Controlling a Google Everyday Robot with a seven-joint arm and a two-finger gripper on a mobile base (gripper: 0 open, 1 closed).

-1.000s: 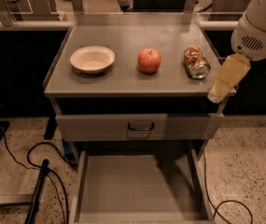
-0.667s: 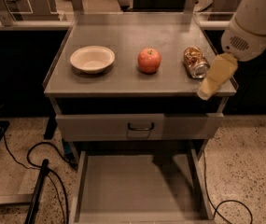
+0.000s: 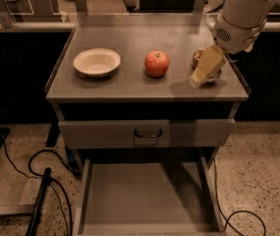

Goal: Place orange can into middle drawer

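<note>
The robot's gripper will close around the body of the orange can (image 3: 208, 62), behind the can's shiny near end, so that end stays free.
The orange can (image 3: 197, 57) lies on its side at the right of the cabinet top (image 3: 129, 85), mostly hidden behind my gripper; only its shiny end and a bit of its lower edge show. My gripper (image 3: 206, 68) is directly over the can, coming down from the upper right on the white arm (image 3: 240, 16). I cannot tell whether it touches the can. The middle drawer (image 3: 144, 195) is pulled open low in the view, wide and grey, with nothing on its flat floor.
A red apple (image 3: 156, 63) sits mid-top and a white bowl (image 3: 97, 62) at the left. A shut grey drawer front with a small black handle (image 3: 147, 133) is above the open drawer. Black cables (image 3: 41, 181) lie on the floor at the left.
My gripper has moved left from beyond the cabinet's right edge to over the can, covering most of it. The can, apple and bowl have not moved.
</note>
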